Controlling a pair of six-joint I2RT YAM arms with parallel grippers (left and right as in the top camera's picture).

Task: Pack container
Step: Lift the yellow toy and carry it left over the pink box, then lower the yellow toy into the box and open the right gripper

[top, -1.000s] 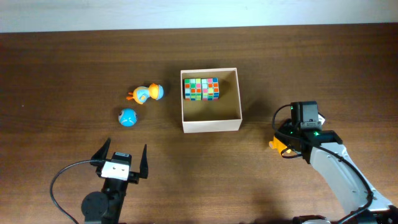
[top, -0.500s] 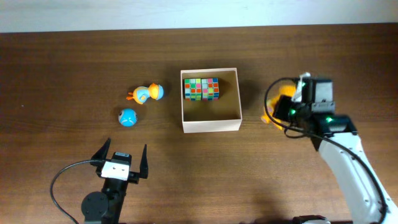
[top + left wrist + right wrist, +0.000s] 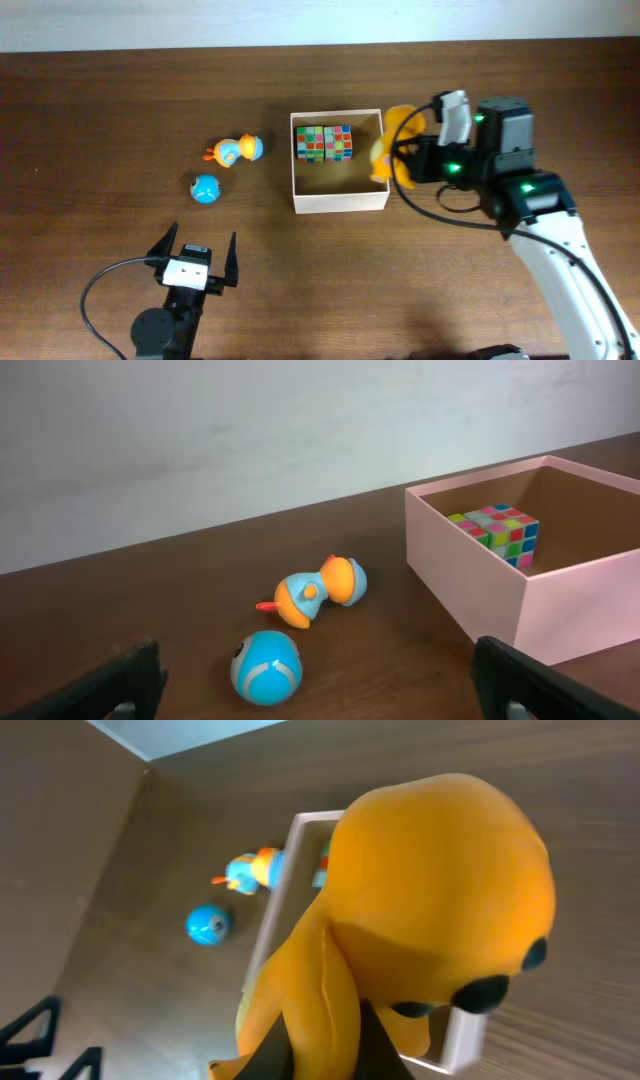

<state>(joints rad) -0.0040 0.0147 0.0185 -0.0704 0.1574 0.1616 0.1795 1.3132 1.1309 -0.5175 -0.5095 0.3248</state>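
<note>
Next, I set the orange plush toy on the container's brown bottom in front of the puzzle cubes (image 3: 334, 178) with my right gripper.
The container (image 3: 338, 205), a shallow cream-walled box with a brown floor, sits mid-table and holds two colourful puzzle cubes (image 3: 324, 143) at its back. My right gripper (image 3: 412, 160) is shut on an orange plush toy (image 3: 395, 145), which hangs above the container's right wall. In the right wrist view the toy (image 3: 430, 900) fills the frame, pinched at the right gripper (image 3: 340, 1040), with the container's rim (image 3: 310, 817) below it. My left gripper (image 3: 195, 258) stands open near the front left with nothing between its fingers. Seen from the left wrist, the container's wall (image 3: 490, 585) is at the right.
A blue ball (image 3: 205, 188) and an orange-and-blue duck toy (image 3: 238, 150) lie on the table left of the container. From the left wrist, the ball (image 3: 266, 666) lies just ahead of the left gripper (image 3: 320, 695), with the duck toy (image 3: 320, 588) behind it.
My right arm has lifted the orange toy off the table at the right and carried it left to the container's right wall. The left arm has not moved.
</note>
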